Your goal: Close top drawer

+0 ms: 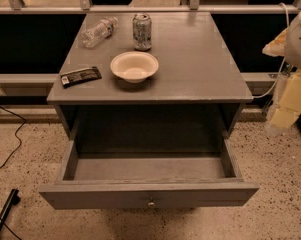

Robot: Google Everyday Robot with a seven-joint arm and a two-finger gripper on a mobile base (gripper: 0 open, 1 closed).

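Observation:
Next, my gripper needs to go to the top drawer's front [226, 198], between its knob and the corner nearer my gripper, and close just before it.
The top drawer [149, 196] of the grey cabinet stands pulled far out towards me. Its inside is empty and its small round metal knob [151, 203] shows at the centre of the flat front. The lower drawers are hidden beneath it. My gripper [286, 106], pale and yellowish, hangs at the right edge of the view. It is to the right of the cabinet, about level with the cabinet top, and well apart from the drawer and its knob.
On the cabinet top [200, 69] are a white bowl [134, 66], a drink can [142, 31], a plastic bottle lying on its side [98, 32] and a dark packet [80, 76]. Cables [10, 141] and a black bar [4, 213] lie on the speckled floor at left. A rail runs behind.

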